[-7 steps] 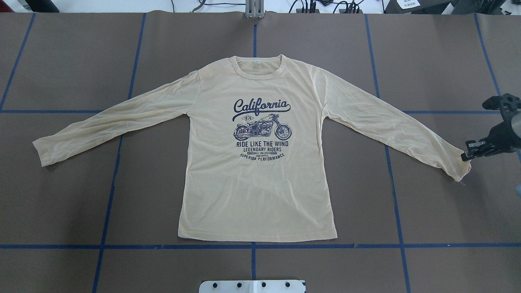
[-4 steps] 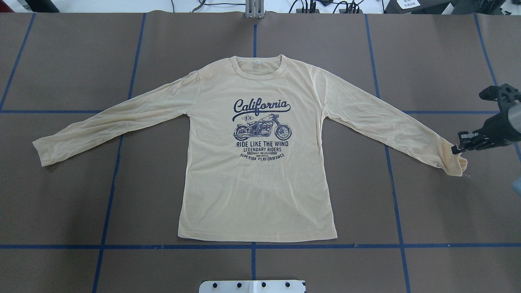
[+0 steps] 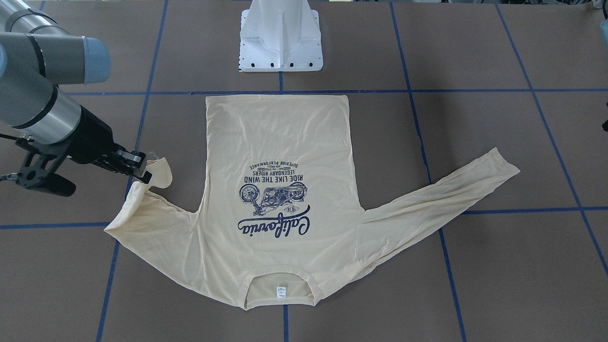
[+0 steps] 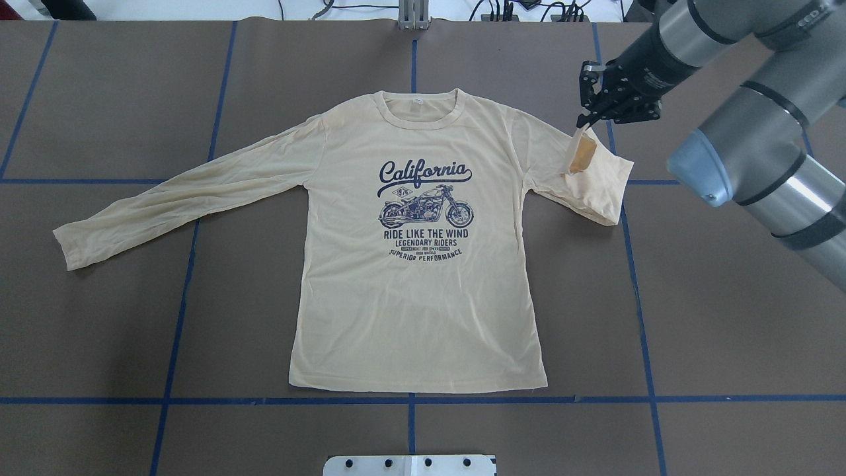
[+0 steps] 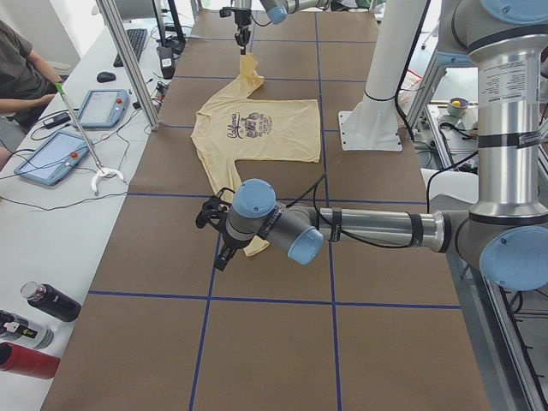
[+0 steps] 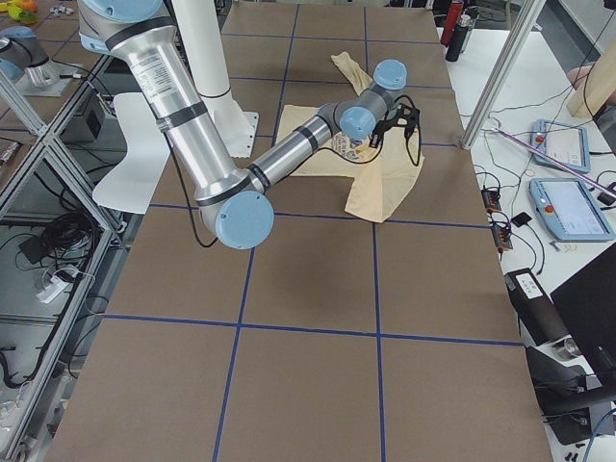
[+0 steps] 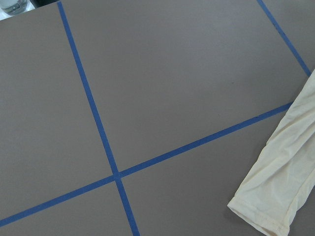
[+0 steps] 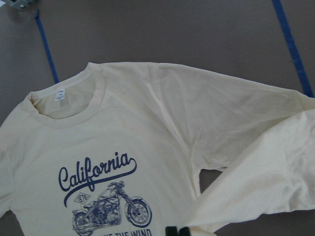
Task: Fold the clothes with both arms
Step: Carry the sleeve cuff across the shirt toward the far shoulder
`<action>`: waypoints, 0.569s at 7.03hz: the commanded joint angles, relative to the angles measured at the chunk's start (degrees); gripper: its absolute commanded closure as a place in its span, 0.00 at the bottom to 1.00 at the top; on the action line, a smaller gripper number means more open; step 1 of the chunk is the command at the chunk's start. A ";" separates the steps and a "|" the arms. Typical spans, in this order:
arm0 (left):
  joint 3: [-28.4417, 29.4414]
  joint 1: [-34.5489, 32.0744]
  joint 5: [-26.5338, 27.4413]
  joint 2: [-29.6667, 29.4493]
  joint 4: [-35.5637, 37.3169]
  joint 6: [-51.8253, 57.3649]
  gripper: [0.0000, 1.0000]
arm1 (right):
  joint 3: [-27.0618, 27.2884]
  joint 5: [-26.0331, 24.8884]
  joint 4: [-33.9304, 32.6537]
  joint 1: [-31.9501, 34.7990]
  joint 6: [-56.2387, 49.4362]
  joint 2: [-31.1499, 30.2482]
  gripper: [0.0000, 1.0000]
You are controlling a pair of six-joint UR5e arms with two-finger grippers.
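Observation:
The lifted cuff will go across the T-shirt, and my right gripper should release it at the armpit of the stretched-out sleeve (image 8: 11, 226).
The cream-yellow long-sleeved T-shirt (image 4: 416, 297) lies flat, print up, collar away from the robot. My right gripper (image 4: 583, 124) is shut on the cuff (image 4: 583, 153) of the shirt's right sleeve and holds it lifted near the right shoulder, so the sleeve is doubled back on itself. The front view shows the same grip (image 3: 145, 175). The left sleeve (image 4: 165, 198) lies stretched out flat. My left gripper (image 5: 216, 238) shows in the exterior left view, and its tip at the right edge of the front view, out to the side well beyond the left cuff (image 7: 275, 196); it is open.
The brown table mat carries a grid of blue tape lines (image 4: 410, 400). The white pedestal base (image 3: 280, 38) stands at the robot's side of the shirt hem. Tablets (image 5: 103, 107), bottles (image 5: 47, 301) and a seated person (image 5: 21, 68) are along the table's far side.
My right gripper has carried the right cuff from the table's right edge inward and away from the robot, toward the shoulder, doubling the sleeve. The shirt body and left sleeve have not moved.

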 commanded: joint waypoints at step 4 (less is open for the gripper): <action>0.09 0.34 -0.09 0.07 0.00 0.00 0.01 | -12.07 -15.09 5.97 -10.80 2.46 20.20 1.00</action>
